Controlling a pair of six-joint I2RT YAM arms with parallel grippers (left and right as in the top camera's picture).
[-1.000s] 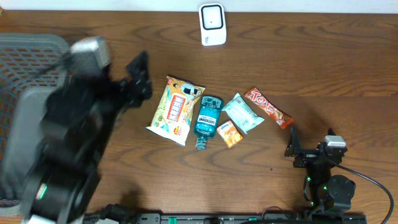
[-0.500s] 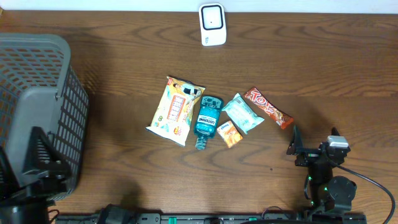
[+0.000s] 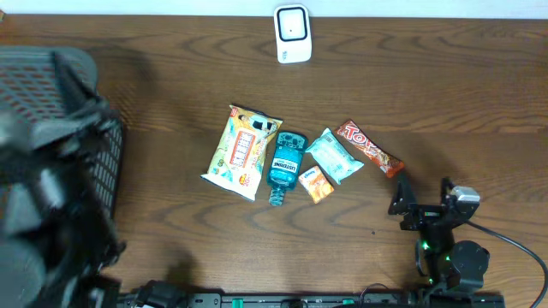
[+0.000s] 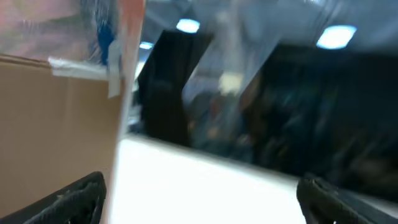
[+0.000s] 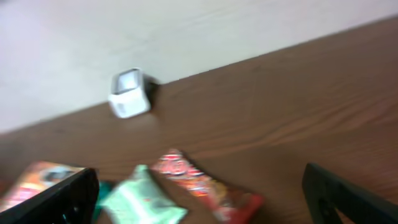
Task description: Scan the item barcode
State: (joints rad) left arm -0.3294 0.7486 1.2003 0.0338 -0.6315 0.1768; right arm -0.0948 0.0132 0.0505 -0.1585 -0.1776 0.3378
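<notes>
Next, I close my right gripper on the small orange packet's near end (image 3: 324, 192), which is the end that points away from the teal mouthwash bottle.
Five items lie in a row mid-table: a yellow snack bag (image 3: 242, 151), a teal mouthwash bottle (image 3: 285, 165), a small orange packet (image 3: 316, 183), a mint-green packet (image 3: 334, 156) and a red candy bar (image 3: 369, 148). The white scanner (image 3: 292, 34) stands at the far edge. My right gripper (image 3: 422, 205) hovers open near the front right, empty; its view shows the candy bar (image 5: 205, 183), green packet (image 5: 140, 202) and scanner (image 5: 129, 93) ahead. My left arm (image 3: 43, 197) is a blur over the basket; my left gripper (image 4: 202, 199) stands open and empty, facing away from the table.
A grey mesh basket (image 3: 51, 68) fills the left end of the table under the left arm. In the left wrist view a cardboard box (image 4: 56, 118) shows at left, with a white surface below and a dark room behind.
The left arm swung fast, from above the table's left part to higher up over the basket. The right gripper shifted slightly. The items have not moved.
</notes>
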